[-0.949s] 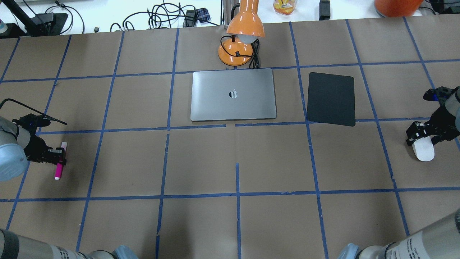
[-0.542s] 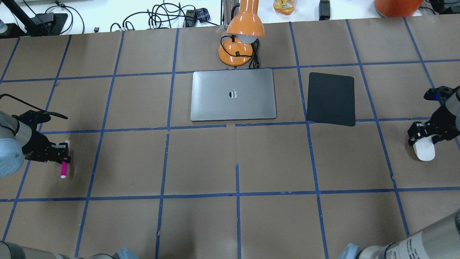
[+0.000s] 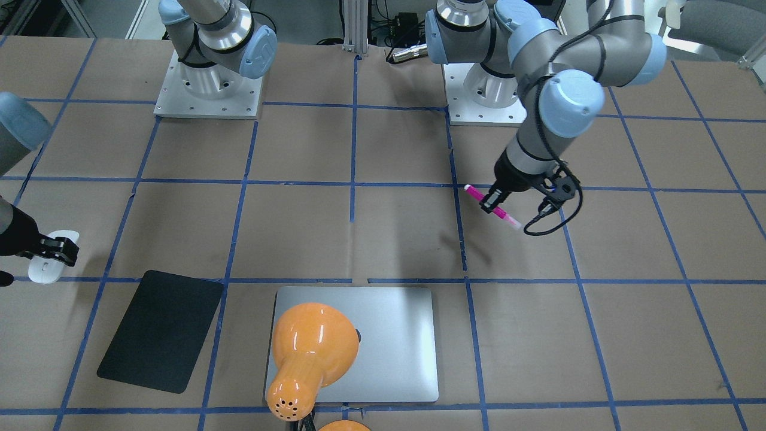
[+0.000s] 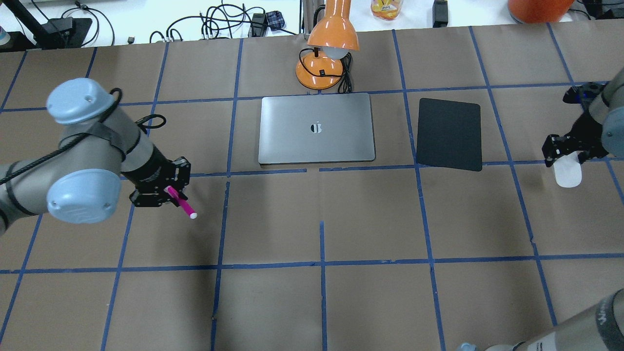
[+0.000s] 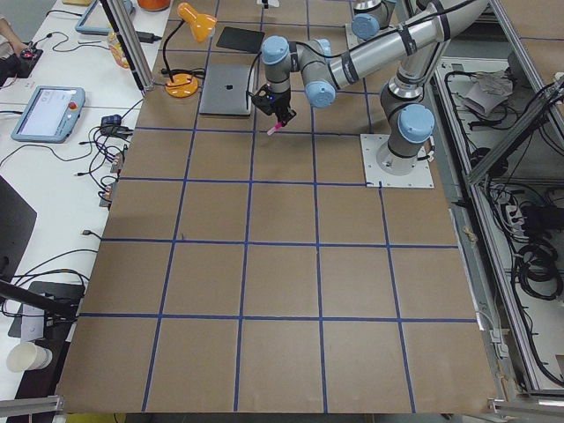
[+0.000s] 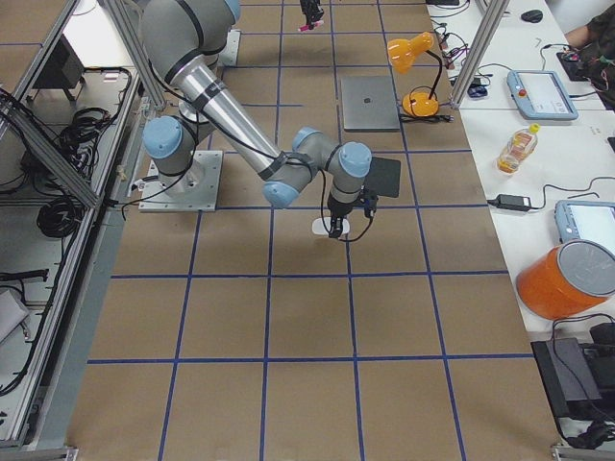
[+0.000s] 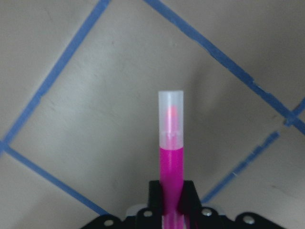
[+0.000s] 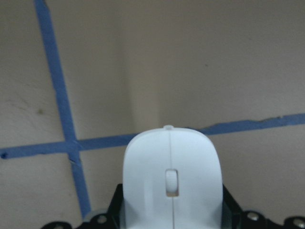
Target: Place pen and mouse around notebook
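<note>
Next, I let go of the magenta pen with my left gripper on the table across the blue tape from the silver-grey notebook (image 3: 358, 247).
My left gripper (image 4: 169, 191) is shut on the magenta pen (image 4: 183, 207), which hangs tilted above the table with its pale cap pointing outward. Its fingers pinch the pen (image 7: 170, 157) in the left wrist view. The pen (image 3: 505, 216) is in front of and to the left of the silver-grey notebook (image 4: 292, 139), about one grid square away. At the far right, my right gripper (image 4: 565, 152) is shut on the white mouse (image 4: 568, 173). The mouse (image 8: 171, 167) sits just above the paper, to the right of the black pad.
A matte black pad (image 4: 449, 134) lies right of the notebook. An orange desk lamp (image 4: 325, 58) with its cord stands just behind the notebook and overhangs the notebook (image 3: 401, 347) in the front-facing view. Blue tape lines grid the brown table. Cables and devices lie beyond the far edge.
My left arm has swung far to the right and toward the notebook, carrying the pen, which now points diagonally. The right gripper has carried the mouse away from me and slightly left.
</note>
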